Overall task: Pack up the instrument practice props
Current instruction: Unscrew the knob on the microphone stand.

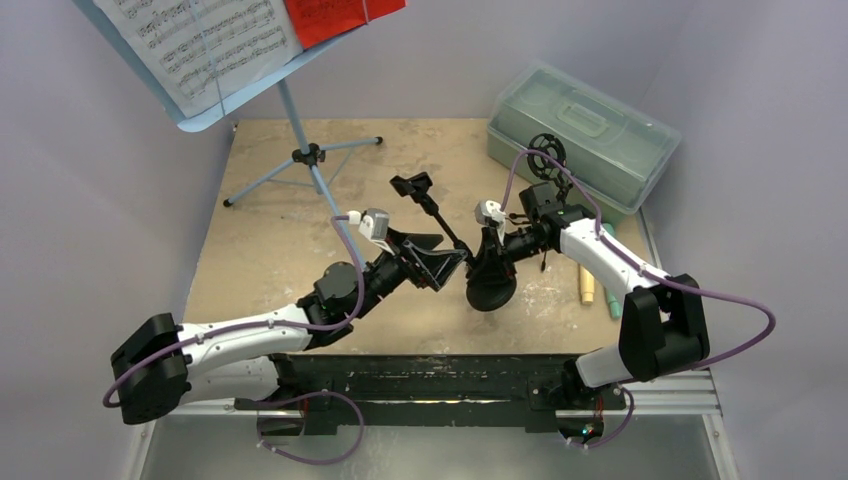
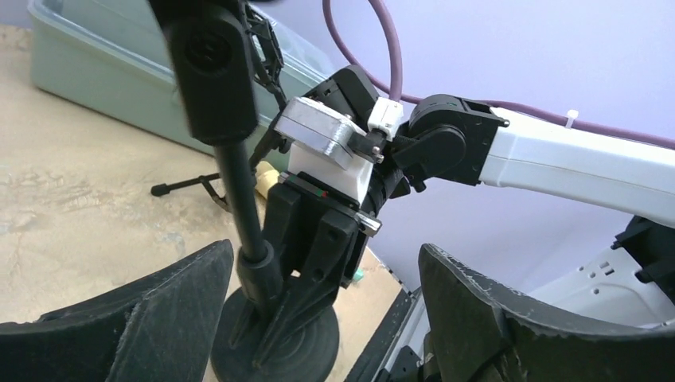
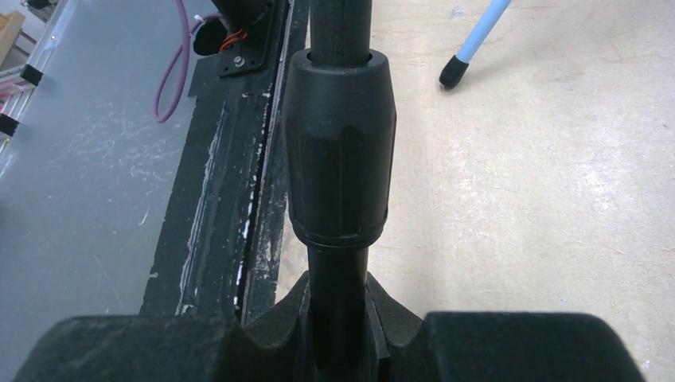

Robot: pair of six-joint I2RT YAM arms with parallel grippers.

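Observation:
Next, my left gripper grips and turns that collar (image 3: 340,151), as the mic holder's stem stands long above it, while my right gripper holds the mic holder's lower part still.
A black mic holder stands tilted mid-table, its round base (image 1: 491,287) low and its clip (image 1: 412,185) up at the left. My right gripper (image 1: 488,255) is shut on its stem (image 3: 337,294) just below the thick collar (image 3: 338,151). Just left of the stem my left gripper (image 1: 450,262) is open, its fingers (image 2: 167,318) spread wide on either side of the stem (image 2: 239,199) and base (image 2: 275,338), touching neither. The pale-blue music rack (image 1: 205,112) with white pages (image 1: 190,40) and a red page (image 1: 335,15) stands back left on its tripod legs (image 1: 305,155).
The grey-green case (image 1: 580,130) sits shut at the back right with a black round mount (image 1: 546,152) by its front edge. Cream (image 1: 587,285) and teal (image 1: 612,300) tubes lie beside the right arm. A blue rack foot (image 3: 476,40) rests nearby.

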